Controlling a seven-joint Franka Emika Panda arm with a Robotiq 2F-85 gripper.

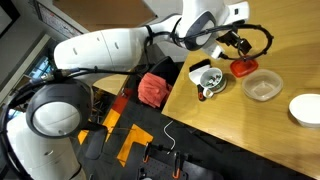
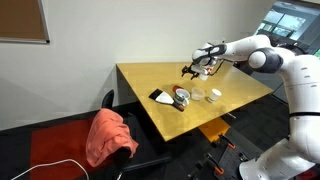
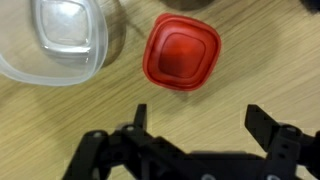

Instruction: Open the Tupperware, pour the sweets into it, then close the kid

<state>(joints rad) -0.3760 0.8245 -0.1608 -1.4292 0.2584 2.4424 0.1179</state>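
The white cup holds the sweets, so my gripper needs to go to it next and close on the cup's rim (image 1: 220,72) beside the red lid.
The red Tupperware lid (image 3: 182,52) lies flat on the wooden table, off the clear container (image 3: 65,40), which stands open and empty beside it. In an exterior view the lid (image 1: 243,68) lies behind the container (image 1: 262,86). A white cup (image 1: 208,80) that seems to hold the sweets stands near them; it also shows in an exterior view (image 2: 181,97). My gripper (image 3: 200,120) is open and empty, hovering well above the table by the lid. It shows in both exterior views (image 1: 236,45) (image 2: 190,70).
A white bowl (image 1: 305,108) sits at the table's near right edge. A flat black object (image 2: 160,96) lies beside the cup. A red cloth (image 1: 152,90) hangs over a chair next to the table (image 2: 240,85).
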